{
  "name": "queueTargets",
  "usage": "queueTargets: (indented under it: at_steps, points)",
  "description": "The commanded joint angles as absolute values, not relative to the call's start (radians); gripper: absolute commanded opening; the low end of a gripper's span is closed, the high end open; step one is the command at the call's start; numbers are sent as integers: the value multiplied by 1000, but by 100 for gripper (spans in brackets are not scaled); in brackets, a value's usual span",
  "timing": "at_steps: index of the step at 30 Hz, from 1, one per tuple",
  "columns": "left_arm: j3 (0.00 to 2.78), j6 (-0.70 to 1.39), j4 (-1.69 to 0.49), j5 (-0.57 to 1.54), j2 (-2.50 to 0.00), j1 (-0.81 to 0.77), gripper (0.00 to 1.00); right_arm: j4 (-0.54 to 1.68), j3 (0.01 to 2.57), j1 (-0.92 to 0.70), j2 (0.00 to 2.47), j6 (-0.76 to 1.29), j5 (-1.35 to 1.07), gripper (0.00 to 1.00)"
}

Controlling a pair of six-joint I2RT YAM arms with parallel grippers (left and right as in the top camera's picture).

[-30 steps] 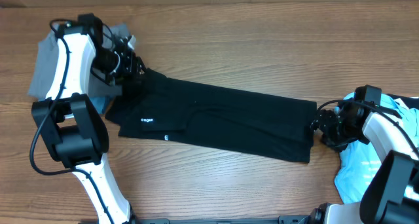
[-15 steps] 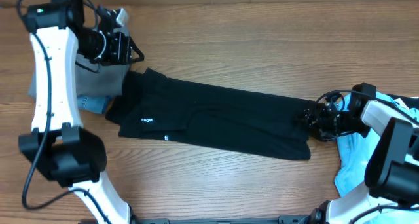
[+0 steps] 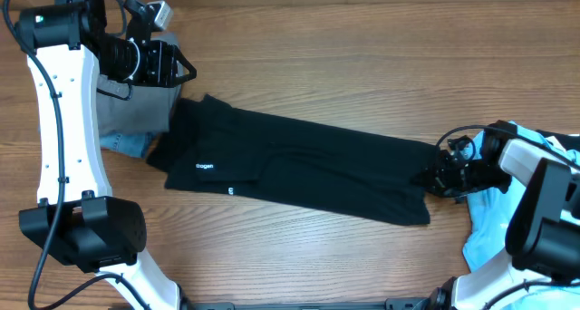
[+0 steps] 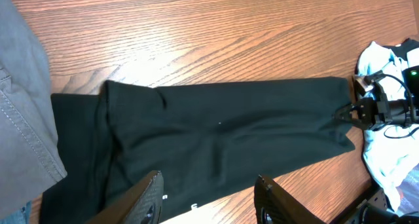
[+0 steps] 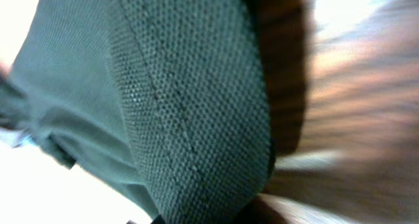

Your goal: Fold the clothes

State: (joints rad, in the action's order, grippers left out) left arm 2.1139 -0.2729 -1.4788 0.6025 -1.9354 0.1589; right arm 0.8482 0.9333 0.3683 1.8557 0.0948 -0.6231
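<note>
Next, I let go of the black shirt's end with my right gripper on top of the shirt's strip point(image 3: 370, 156), just inward from that end. The shirt now lies folded across the table.
The black shirt point(image 3: 299, 165) lies as a long folded strip across the table, with small white marks near its left front edge. My right gripper point(image 3: 433, 179) is shut on the strip's right end. In the right wrist view the dark hemmed fabric point(image 5: 163, 99) fills the frame right at the jaws. My left gripper point(image 3: 184, 71) hovers open and empty at the back left, over a grey garment point(image 3: 136, 115). The left wrist view looks down at the black shirt point(image 4: 222, 132) between the spread fingers point(image 4: 147, 198).
A bit of denim point(image 3: 122, 144) pokes out from under the grey garment. A light-blue tee point(image 3: 494, 224) is bunched at the right edge under my right arm. Bare wood table point(image 3: 362, 65) lies behind and in front of the shirt.
My left arm has lifted off the shirt's left end and swung up to the back left. My right gripper has slid onto the shirt's right edge and shut on it.
</note>
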Motion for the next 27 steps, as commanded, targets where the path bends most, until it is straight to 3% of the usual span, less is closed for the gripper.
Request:
queueTargets:
  at_steps: [1,7,12,27]
  points:
    - [2127,-300,-1484,618,-1924,156,49,878,990,396,1792,191,-308,4]
    - [2127,-300,-1485,618,-1924,156,49,1015,1119,369,1665,266,-191,4]
    - [2127,-300,-1485,618,-1924,156,49,1065,1127,239,1606,317,-171,4]
    - [2127,-300,-1495,621,-1924,136,49,946,1118,-180,1665,733,-54,5]
